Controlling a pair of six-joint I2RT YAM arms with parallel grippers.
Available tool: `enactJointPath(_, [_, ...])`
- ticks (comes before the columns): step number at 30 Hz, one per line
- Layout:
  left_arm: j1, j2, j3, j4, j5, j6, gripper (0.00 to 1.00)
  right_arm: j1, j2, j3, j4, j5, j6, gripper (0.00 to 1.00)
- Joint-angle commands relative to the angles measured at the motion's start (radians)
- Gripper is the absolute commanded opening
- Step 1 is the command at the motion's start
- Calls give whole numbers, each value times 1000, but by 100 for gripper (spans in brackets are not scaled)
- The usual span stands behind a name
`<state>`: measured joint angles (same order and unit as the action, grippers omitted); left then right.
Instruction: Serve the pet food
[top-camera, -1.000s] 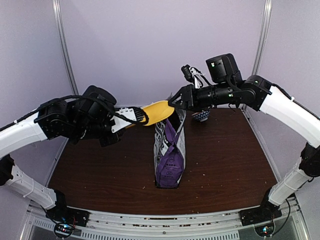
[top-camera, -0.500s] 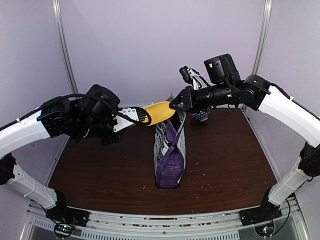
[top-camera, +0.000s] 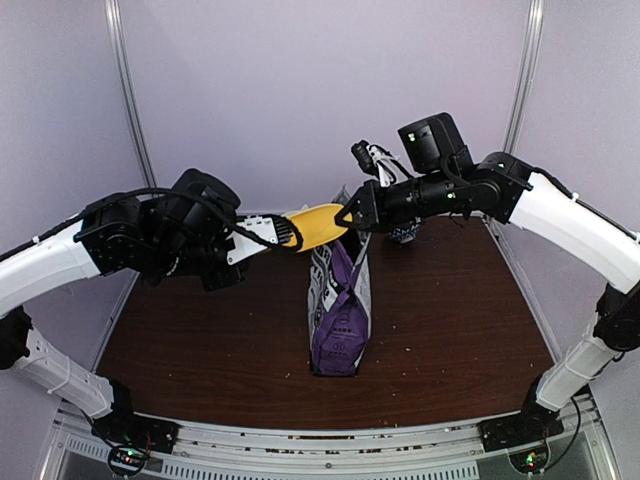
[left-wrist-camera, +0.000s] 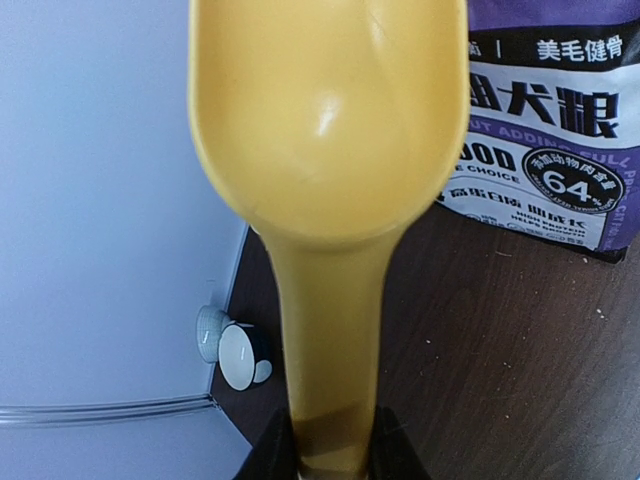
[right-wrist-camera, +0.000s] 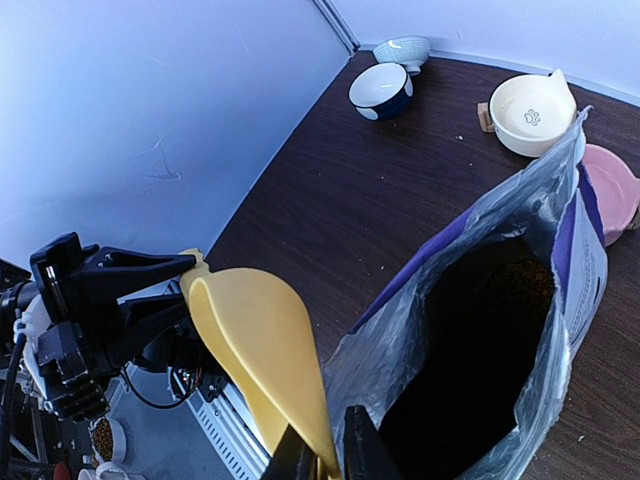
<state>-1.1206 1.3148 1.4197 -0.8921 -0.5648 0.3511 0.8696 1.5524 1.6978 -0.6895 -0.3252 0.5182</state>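
Note:
My left gripper needs to open, roll and take hold of the handle (left-wrist-camera: 330, 350) again while my right gripper holds the rim of the scoop's bowl, because my left gripper's wrist faces into that bowl.
A yellow plastic scoop (top-camera: 315, 225) hangs in the air over the open purple bag (top-camera: 340, 310). My left gripper (top-camera: 285, 232) is shut on its handle; the handle sits pinched between the dark fingers in the left wrist view (left-wrist-camera: 322, 445). My right gripper (top-camera: 347, 215) is shut on the front tip of the scoop bowl (right-wrist-camera: 255, 340), its two fingers (right-wrist-camera: 300, 462) pressed on either side of the thin rim. The scoop (left-wrist-camera: 330, 130) is empty. The bag (right-wrist-camera: 560, 230) gapes open beside it. Its inside is dark, and the pet food is hardly visible there.
Bowls stand on the brown table (top-camera: 450, 320) at the back: a white-and-blue one (right-wrist-camera: 382, 90), a pale patterned one (right-wrist-camera: 402, 50), a cream one with a paw print (right-wrist-camera: 532, 112) and a pink one (right-wrist-camera: 610, 190). Crumbs are scattered over the table.
My right gripper has shifted a little left and down and closed its fingers on the scoop's tip. The left gripper and the scoop have hardly moved.

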Motion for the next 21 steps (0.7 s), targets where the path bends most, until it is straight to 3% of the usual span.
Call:
enactJointPath(1, [-7,0,36,24,-1,20,7,6,5,35,1,18,-10,12])
enactJointPath(9, [-7,0,39,10,-5,37,9,6,4,34,3,24,-8,0])
enactJointPath(11, [-7,-4,42,10,-10,43,19,6,3,34,2,31,-4,0])
enactJointPath(17, [-5,-52,49,42,49,-17,74,5,-32,7,26,104,18,0])
enactJointPath(18, [-1,-69,44,63,78,-47,80,4,-47,-9,44,117,22,0])
enactJointPath(21, [50,-142,29,122,228,-173,85,-3,-105,-70,115,139,41,0])
